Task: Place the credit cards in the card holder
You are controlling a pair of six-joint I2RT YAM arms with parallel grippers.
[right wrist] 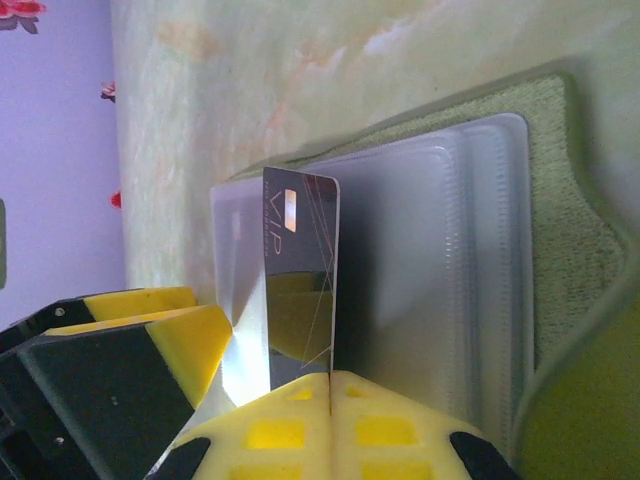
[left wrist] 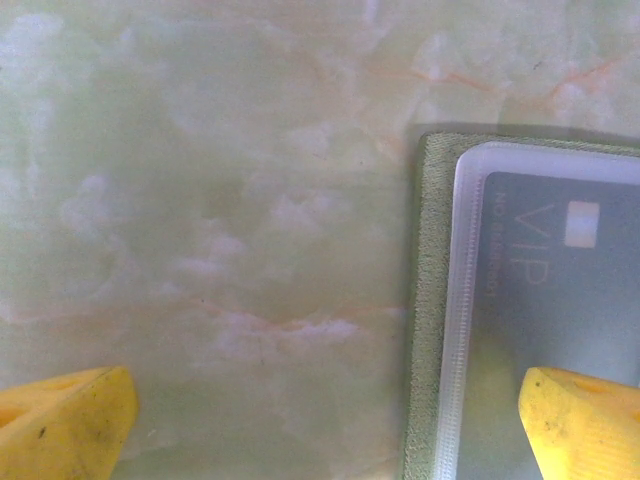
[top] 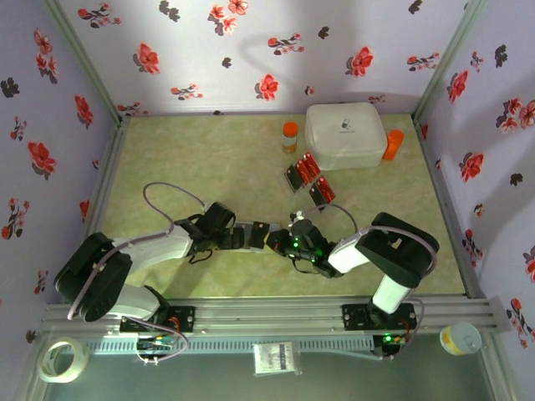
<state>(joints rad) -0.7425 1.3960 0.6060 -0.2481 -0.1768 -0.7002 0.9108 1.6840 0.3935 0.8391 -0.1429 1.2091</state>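
The robot's right gripper should release the VIP credit card partway inside the pale plastic sleeve (top: 240, 239) (right wrist: 264, 288) next to the left gripper.
The olive-green card holder (left wrist: 432, 300) lies open on the table, its pale plastic sleeves (right wrist: 430, 280) facing up. My right gripper (right wrist: 330, 385) is shut on the edge of a black VIP credit card (right wrist: 300, 270), which stands edge-on over the sleeves. That card (left wrist: 560, 270) looks hazy, as if partly behind plastic. My left gripper (left wrist: 325, 430) is wide open, one yellow finger (left wrist: 585, 430) over the holder, the other on bare table. From above, both grippers (top: 251, 236) (top: 286, 238) meet at the holder (top: 260, 227). Several red and black credit cards (top: 303, 173) (top: 322, 193) lie farther back.
A large white rounded box (top: 344, 134) stands at the back right, with an orange-capped bottle on its left (top: 290, 136) and another on its right (top: 394, 144). Flowered walls enclose the table. A tape roll (top: 65, 359) lies outside, near the left base.
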